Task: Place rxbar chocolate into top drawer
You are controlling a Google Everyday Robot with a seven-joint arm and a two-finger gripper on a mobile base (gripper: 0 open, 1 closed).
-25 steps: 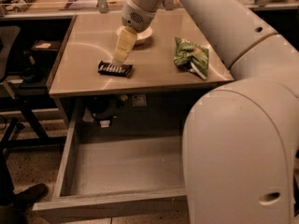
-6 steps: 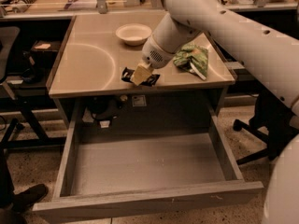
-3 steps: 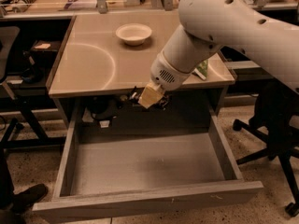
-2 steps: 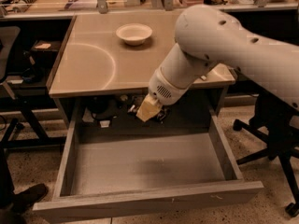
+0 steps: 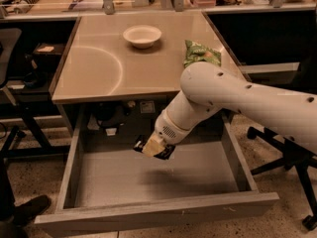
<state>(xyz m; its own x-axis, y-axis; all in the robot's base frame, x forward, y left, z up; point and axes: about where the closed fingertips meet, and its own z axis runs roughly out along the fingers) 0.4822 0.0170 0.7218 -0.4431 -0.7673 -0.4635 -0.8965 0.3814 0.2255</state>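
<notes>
The robot's gripper needs to release the rxbar chocolate, now held a little above the drawer's bottom, on the grey bottom of the top drawer [image 5: 148, 162], just behind the middle of the drawer.
The top drawer [image 5: 94, 182] stands pulled open below the table, a wide shallow grey box with a long plain front panel. My gripper [image 5: 151, 147] hangs over the back middle of the drawer, a little above its bottom. It is shut on the rxbar chocolate [image 5: 165, 152], a small flat black bar whose ends stick out on both sides of the yellowish fingers [image 5: 153, 144]. My white arm reaches in from the right, across the table's front edge.
A tan table [image 5: 99, 68] carries a white bowl [image 5: 142, 35] at the back and a green snack bag [image 5: 200, 53] at the right. Black chairs stand at the left [image 5: 10, 197] and the right [image 5: 297, 157]. Cables and small boxes hang under the table behind the drawer.
The gripper lifted the black bar off the table, carried it past the front edge and lowered it into the open drawer. The arm now reaches lower and less far forward.
</notes>
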